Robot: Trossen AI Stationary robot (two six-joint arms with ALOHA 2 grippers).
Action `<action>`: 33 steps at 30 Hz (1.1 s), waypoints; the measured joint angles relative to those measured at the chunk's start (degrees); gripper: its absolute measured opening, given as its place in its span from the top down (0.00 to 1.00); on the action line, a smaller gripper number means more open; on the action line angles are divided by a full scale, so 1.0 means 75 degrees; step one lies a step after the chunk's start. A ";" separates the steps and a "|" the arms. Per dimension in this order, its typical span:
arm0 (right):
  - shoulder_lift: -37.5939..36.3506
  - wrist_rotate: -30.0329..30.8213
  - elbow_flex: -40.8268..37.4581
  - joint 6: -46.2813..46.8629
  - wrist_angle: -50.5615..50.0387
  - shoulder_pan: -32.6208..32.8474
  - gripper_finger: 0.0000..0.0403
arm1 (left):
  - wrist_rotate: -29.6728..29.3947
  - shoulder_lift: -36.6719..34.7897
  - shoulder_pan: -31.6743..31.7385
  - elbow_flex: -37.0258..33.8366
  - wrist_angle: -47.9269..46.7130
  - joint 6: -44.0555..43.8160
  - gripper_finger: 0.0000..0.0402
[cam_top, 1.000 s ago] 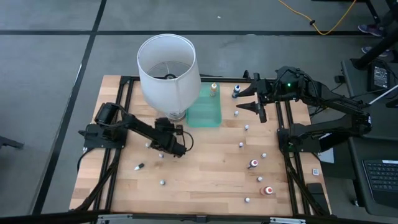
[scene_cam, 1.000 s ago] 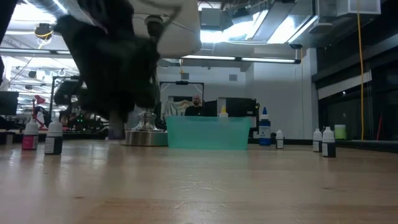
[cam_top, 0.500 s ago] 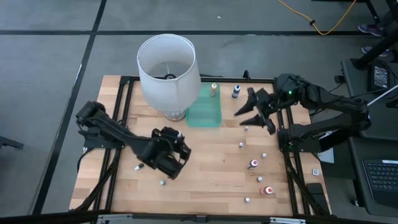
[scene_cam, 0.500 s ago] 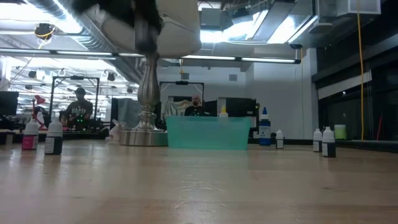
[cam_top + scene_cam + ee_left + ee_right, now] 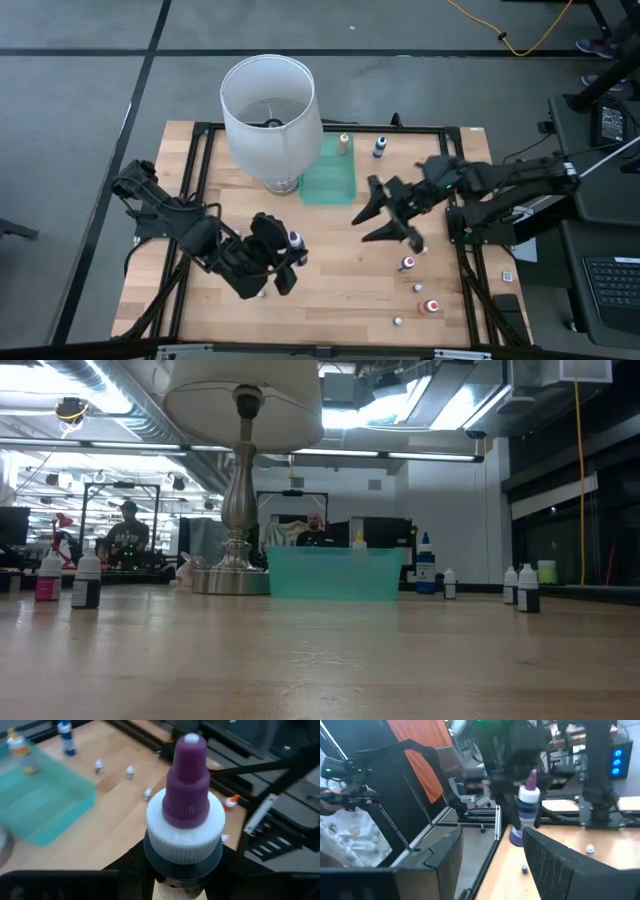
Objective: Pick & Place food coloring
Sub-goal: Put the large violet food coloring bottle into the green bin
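My left gripper is holding the purple-tipped bottle. My right gripper needs to take hold of it next, closing on the bottle's dark body (image 5: 298, 248) (image 5: 527, 807) just below its white cap.
The food coloring bottles are tiny, and several stand scattered over the wooden table, such as a red one (image 5: 407, 263), a blue one (image 5: 380, 147) and a yellow one (image 5: 344, 143). My left gripper (image 5: 284, 252) hangs over the table's near left part, shut on one bottle with a white cap and purple tip (image 5: 186, 805). The right wrist view shows this bottle (image 5: 527, 800) from afar. My right gripper (image 5: 372, 222) is open and holds nothing, right of the table's middle. Neither gripper appears in the low view. My left gripper pinches the bottle between its two fingers on the dark body just below the white cap (image 5: 182, 879). The fingers come from the table's left, slanting down. The bottle is lifted clear of the table, its purple tip (image 5: 294, 240) pointing up and toward the far side.
A big white lampshade on a metal foot (image 5: 270, 110) stands at the far middle. A flat green tray (image 5: 330, 178) lies just right of it. More small bottles (image 5: 431, 306) dot the near right part. In the low view, bottles (image 5: 87, 581) stand at the left and right (image 5: 528, 588).
My left gripper has risen from the table toward the near edge and has rolled, lifting the purple-tipped bottle clear. My right gripper has swung from the far right corner toward the table's middle and near side, with its fingers the same distance apart.
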 joint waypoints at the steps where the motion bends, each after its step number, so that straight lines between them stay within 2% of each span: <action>1: 0.0162 0.0121 0.0003 0.0142 0.0226 0.0058 0.49 | 0.0015 0.0000 -0.0014 0.0047 0.0064 0.0185 0.71; 7: 0.1222 0.0482 0.0548 0.0579 0.0839 0.0309 0.49 | 0.0470 -0.0003 -0.0037 0.0085 0.0418 0.1130 0.72; 15: 0.2611 0.1327 0.2024 0.0075 0.0684 0.0643 0.49 | 0.0700 -0.0057 0.0066 0.0085 0.0431 0.1860 0.73; 19: 0.3115 0.1784 0.2499 -0.0144 0.0620 0.0754 0.49 | 0.1058 -0.0070 0.0159 0.0085 0.0443 0.2221 0.72; 24: 0.3392 0.2204 0.2830 -0.0216 0.0242 0.0755 0.49 | 0.1391 -0.0070 0.0269 0.0085 0.0445 0.2483 0.72; 33: 0.3399 0.2439 0.2859 0.0148 -0.0026 0.0854 0.49 | 0.1190 -0.0073 0.0284 0.0085 0.0453 0.2489 0.72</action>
